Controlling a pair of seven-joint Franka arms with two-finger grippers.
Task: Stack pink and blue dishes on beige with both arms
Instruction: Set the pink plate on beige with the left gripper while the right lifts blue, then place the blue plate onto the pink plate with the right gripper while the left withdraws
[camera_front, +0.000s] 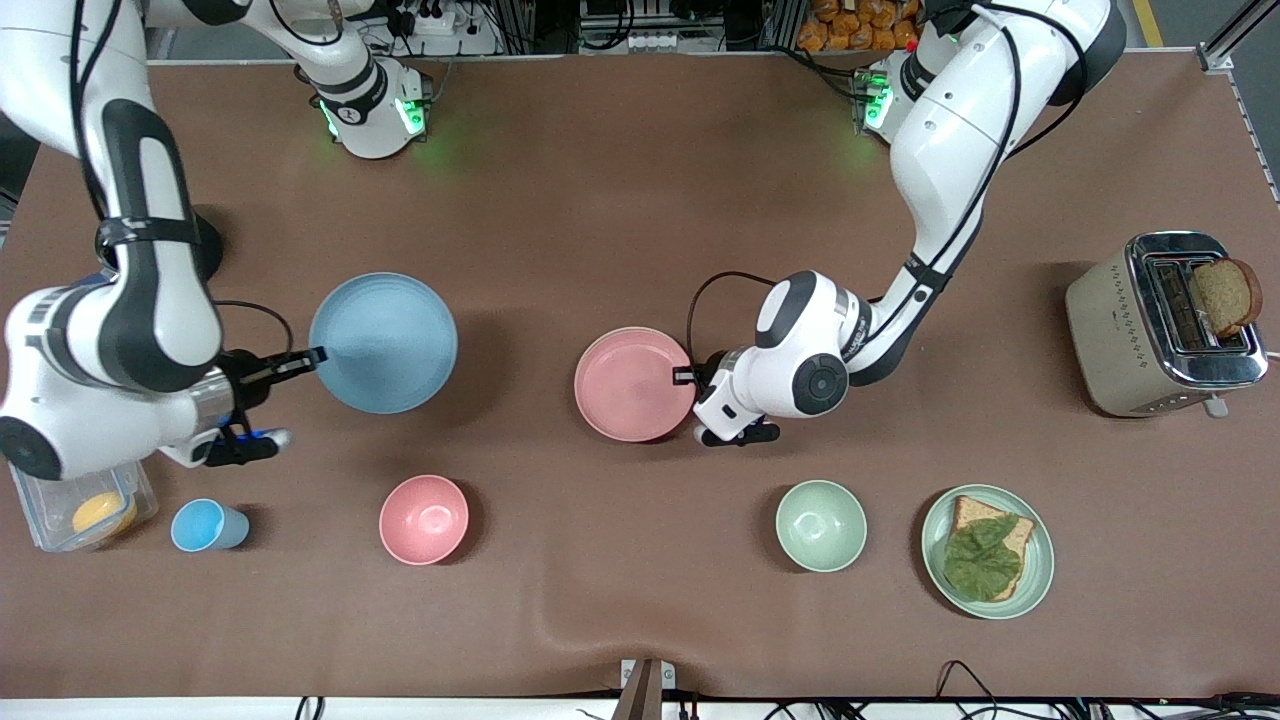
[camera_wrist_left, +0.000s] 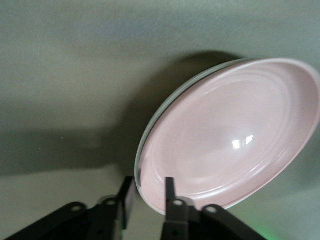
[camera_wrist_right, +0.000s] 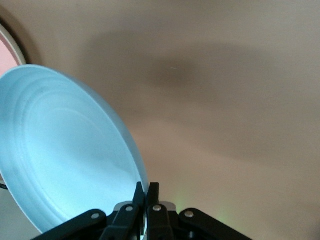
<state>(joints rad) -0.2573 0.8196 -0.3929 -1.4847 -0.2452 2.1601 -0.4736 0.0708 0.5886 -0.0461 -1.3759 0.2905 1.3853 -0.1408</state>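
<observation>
Next, my right gripper sets the light blue plate down and lets go of it on top of the pink plate (camera_front: 632, 380) near the middle of the table.
The pink plate (camera_front: 633, 384) lies flat near the table's middle. A pale rim shows along its edge in the left wrist view, the beige plate (camera_wrist_left: 173, 96) under it. My left gripper (camera_front: 686, 376) is open. Its fingers (camera_wrist_left: 170, 186) stand apart astride the pink plate's (camera_wrist_left: 230, 135) rim on the side toward the left arm's end of the table. The light blue plate (camera_front: 383, 342) hangs tilted over the table toward the right arm's end, casting a shadow. My right gripper (camera_front: 300, 358) is shut on the blue plate's (camera_wrist_right: 60, 150) rim, which sits pinched between the fingers (camera_wrist_right: 139, 192).
Nearer the front camera stand a blue cup (camera_front: 205, 525), a pink bowl (camera_front: 423, 519), a green bowl (camera_front: 821, 525) and a pale green plate (camera_front: 1040, 580) bearing bread and a leaf. A clear box (camera_front: 40, 520) sits under the right arm. A toaster (camera_front: 1130, 330) stands at the left arm's end.
</observation>
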